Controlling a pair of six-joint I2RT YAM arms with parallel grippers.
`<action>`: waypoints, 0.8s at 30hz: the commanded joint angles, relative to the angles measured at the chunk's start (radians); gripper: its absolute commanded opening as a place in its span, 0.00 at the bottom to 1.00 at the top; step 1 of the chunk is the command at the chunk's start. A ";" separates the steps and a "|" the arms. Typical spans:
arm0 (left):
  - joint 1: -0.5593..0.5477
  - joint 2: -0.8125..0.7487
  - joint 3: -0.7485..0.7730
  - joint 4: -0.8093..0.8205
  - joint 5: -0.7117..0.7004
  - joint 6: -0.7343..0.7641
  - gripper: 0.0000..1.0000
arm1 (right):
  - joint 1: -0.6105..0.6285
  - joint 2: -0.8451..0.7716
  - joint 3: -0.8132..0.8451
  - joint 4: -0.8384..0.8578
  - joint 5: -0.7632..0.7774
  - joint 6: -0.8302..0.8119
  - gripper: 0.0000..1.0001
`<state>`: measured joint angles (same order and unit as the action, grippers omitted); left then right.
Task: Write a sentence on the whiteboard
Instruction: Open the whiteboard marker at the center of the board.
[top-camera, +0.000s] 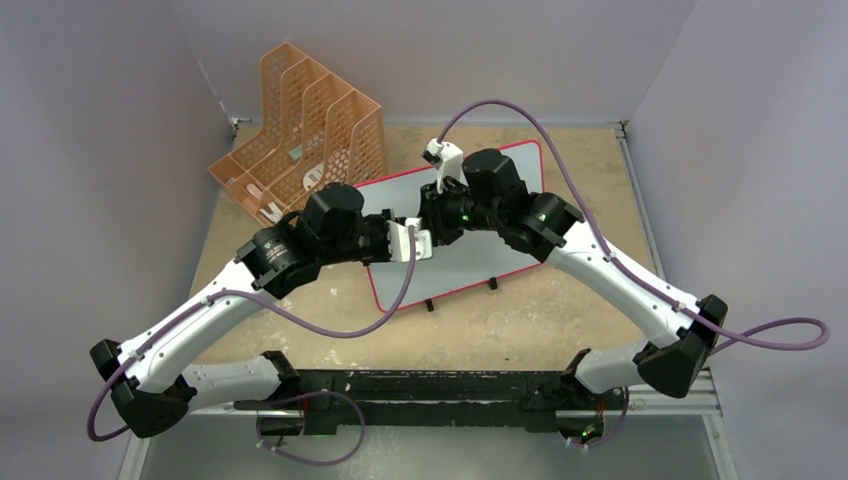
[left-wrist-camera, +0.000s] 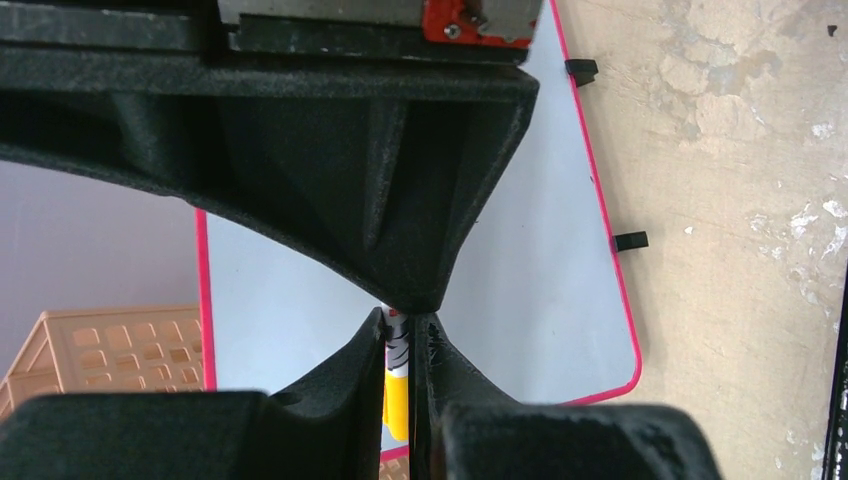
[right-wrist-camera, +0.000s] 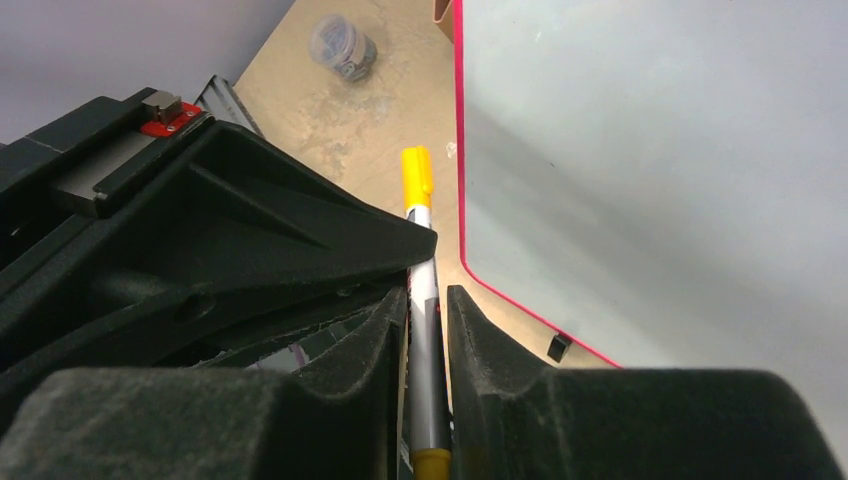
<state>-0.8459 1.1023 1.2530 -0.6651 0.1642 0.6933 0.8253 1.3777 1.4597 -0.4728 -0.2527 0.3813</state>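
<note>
My left gripper needs to open and grip the yellow cap (right-wrist-camera: 416, 176) for uncapping, as it holds the marker's white body and the cap sticks out past its fingers.
The whiteboard (top-camera: 470, 265) lies flat mid-table, pale with a thin red-pink frame; it also fills the wrist views (left-wrist-camera: 540, 250) (right-wrist-camera: 650, 150). No sentence is in view on its bare surface. Both arms meet above its left half. My left gripper (top-camera: 420, 241) (left-wrist-camera: 400, 320) is shut on a marker (left-wrist-camera: 397, 395) at its white label and yellow part. My right gripper (top-camera: 438, 224) (right-wrist-camera: 427, 300) is shut on the same marker's silver barrel (right-wrist-camera: 424, 330), and the yellow cap end (right-wrist-camera: 416, 178) sticks out past the fingers, beside the board's edge.
An orange perforated file rack (top-camera: 300, 130) (left-wrist-camera: 110, 350) stands at the back left, close to the board's corner. Two small black feet (top-camera: 428, 305) (left-wrist-camera: 630, 240) jut from the board's near edge. A small round clear object (right-wrist-camera: 342, 45) lies on the wooden table.
</note>
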 joint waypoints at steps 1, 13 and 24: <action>-0.028 -0.005 0.017 0.053 0.050 0.032 0.00 | -0.003 -0.022 0.002 0.042 0.017 -0.002 0.24; -0.041 -0.011 0.008 0.056 0.044 0.032 0.00 | -0.004 -0.019 0.005 0.037 0.007 -0.009 0.00; -0.040 -0.096 -0.084 0.151 -0.018 -0.021 0.44 | -0.038 -0.110 -0.044 0.032 -0.008 -0.130 0.00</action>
<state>-0.8787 1.0523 1.1862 -0.6022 0.1448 0.6987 0.8062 1.3468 1.4395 -0.4801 -0.2523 0.3187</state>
